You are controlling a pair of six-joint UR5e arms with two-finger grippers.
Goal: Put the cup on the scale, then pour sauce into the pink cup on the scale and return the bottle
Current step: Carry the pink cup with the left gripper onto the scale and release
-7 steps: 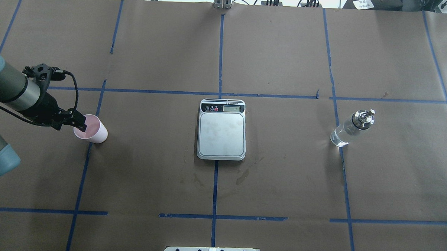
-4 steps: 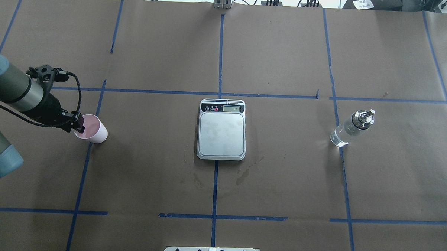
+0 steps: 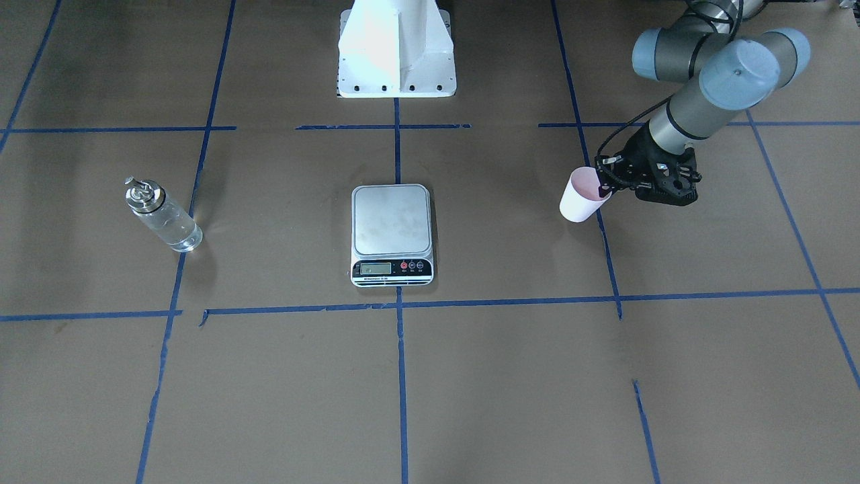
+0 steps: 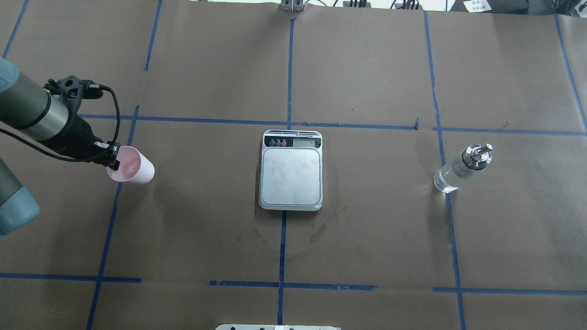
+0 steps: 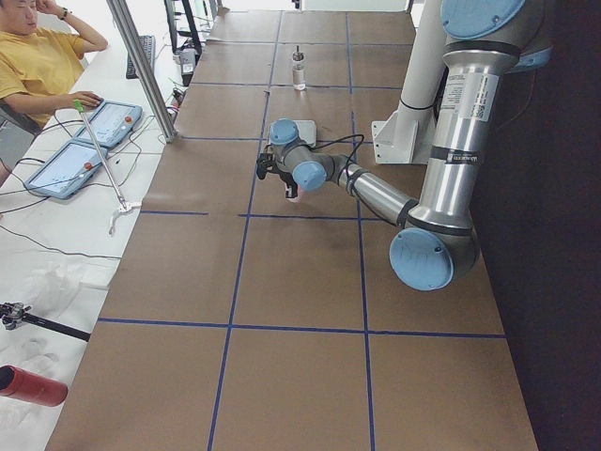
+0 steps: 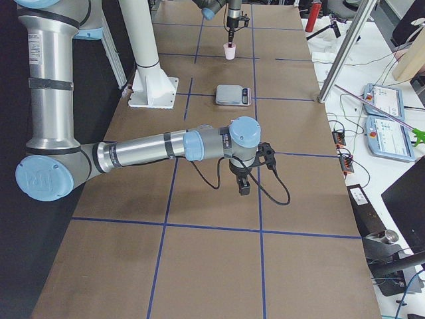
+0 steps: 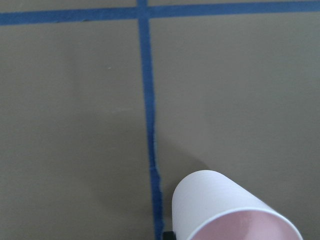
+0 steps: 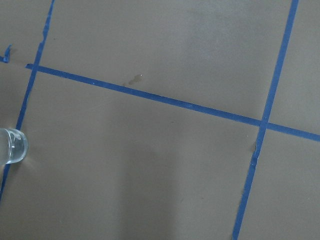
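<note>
I need to use my left gripper to set the pale pink cup down and let it go on the middle of the scale's steel top (image 3: 392, 228).
The pale pink cup (image 4: 133, 166) hangs upright from my left gripper (image 4: 113, 162), which is shut on its near rim, just above the brown table and far left of the scale. It also shows in the front view (image 3: 578, 199) and the left wrist view (image 7: 225, 210). The steel-topped scale (image 4: 291, 177) lies at the table's middle with nothing on it. The glass bottle (image 4: 462, 167) of clear liquid stands far right; its base shows in the right wrist view (image 8: 11, 146). My right gripper (image 6: 242, 188) shows only in the exterior right view, low over the table; I cannot tell whether it is open or shut.
Blue tape lines cross the brown paper. The white robot base (image 3: 396, 50) stands at the robot's side of the table. An operator (image 5: 42, 61) sits beside the table's far side with tablets (image 5: 80, 155).
My left gripper has lifted the cup off the table and carried it a little to the right, toward the scale; the cup stays upright. The scale and bottle have not moved.
</note>
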